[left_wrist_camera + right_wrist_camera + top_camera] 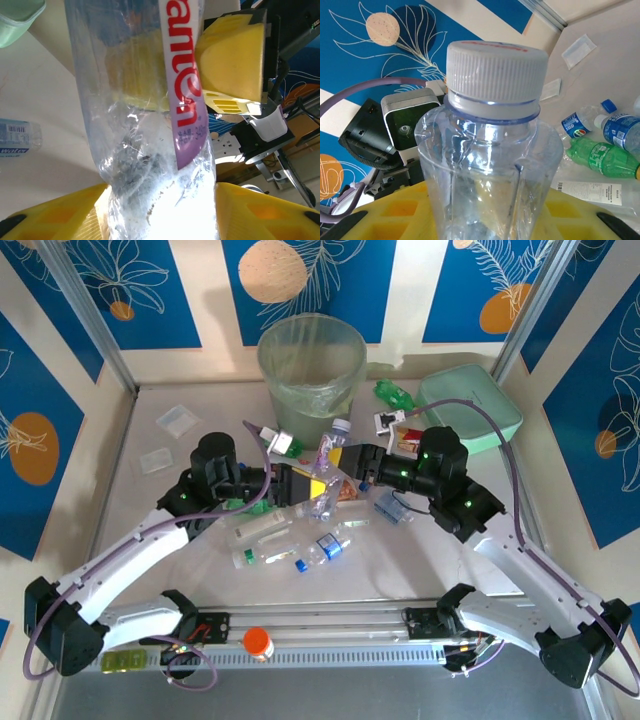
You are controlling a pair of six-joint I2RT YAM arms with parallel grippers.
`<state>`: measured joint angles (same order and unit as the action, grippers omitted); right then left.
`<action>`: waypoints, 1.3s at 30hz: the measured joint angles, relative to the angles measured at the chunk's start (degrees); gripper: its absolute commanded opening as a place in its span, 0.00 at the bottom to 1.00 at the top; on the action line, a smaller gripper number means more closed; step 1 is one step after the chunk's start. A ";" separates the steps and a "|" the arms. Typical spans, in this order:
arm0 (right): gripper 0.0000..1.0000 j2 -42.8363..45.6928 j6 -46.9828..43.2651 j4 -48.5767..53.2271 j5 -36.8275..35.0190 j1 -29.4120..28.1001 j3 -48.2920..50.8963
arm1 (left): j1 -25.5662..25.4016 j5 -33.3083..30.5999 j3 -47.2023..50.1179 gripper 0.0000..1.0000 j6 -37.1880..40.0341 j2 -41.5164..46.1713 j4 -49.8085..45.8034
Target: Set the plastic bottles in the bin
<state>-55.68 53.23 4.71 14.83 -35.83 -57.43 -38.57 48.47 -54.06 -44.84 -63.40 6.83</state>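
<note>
The robot's right gripper is shut below the bottle's white cap, so its left gripper should firmly grip the bottle's lower end (pixel 322 508) and take over the bottle before putting it in the bin.
A clear crushed bottle (pixel 324 492) with a purple label hangs between both grippers above the table's middle. My right gripper (pixel 345 468) is shut on it. In the right wrist view its white cap (pixel 495 70) stands above the yellow fingers (pixel 385 215). My left gripper (pixel 305 485) comes from the other side. Its yellow fingers (pixel 65 210) press against both sides of the bottle (pixel 150 150), and the right gripper's finger (pixel 232 60) shows further along. The round bin (pixel 312 360) stands at the back. More bottles lie loose: one with a blue label (pixel 330 545), a clear one (pixel 260 555), a green one (pixel 395 393).
A mint-green lidded box (pixel 470 405) sits at the back right. Flat clear packets (pixel 177 418) lie at the back left. Another bottle (pixel 338 432) lies just before the bin. An orange-capped item (pixel 258 642) rests on the front rail.
</note>
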 measured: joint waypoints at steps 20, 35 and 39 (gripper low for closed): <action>0.70 1.49 1.70 -1.86 1.44 0.61 0.85 | -2.08 2.54 -2.97 0.55 -1.66 -4.50 3.45; 0.77 14.19 -5.75 19.96 -7.85 9.40 -3.32 | 7.23 -7.41 -26.27 0.44 2.91 -17.66 -12.39; 0.76 16.55 -7.23 23.28 -7.98 10.12 -3.32 | 10.03 -16.22 -40.54 0.44 7.04 -26.69 -21.38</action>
<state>-39.13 46.00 27.99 6.85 -25.71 -60.75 -28.53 32.25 -94.61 -37.80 -90.08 -14.55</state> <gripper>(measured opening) 0.765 0.444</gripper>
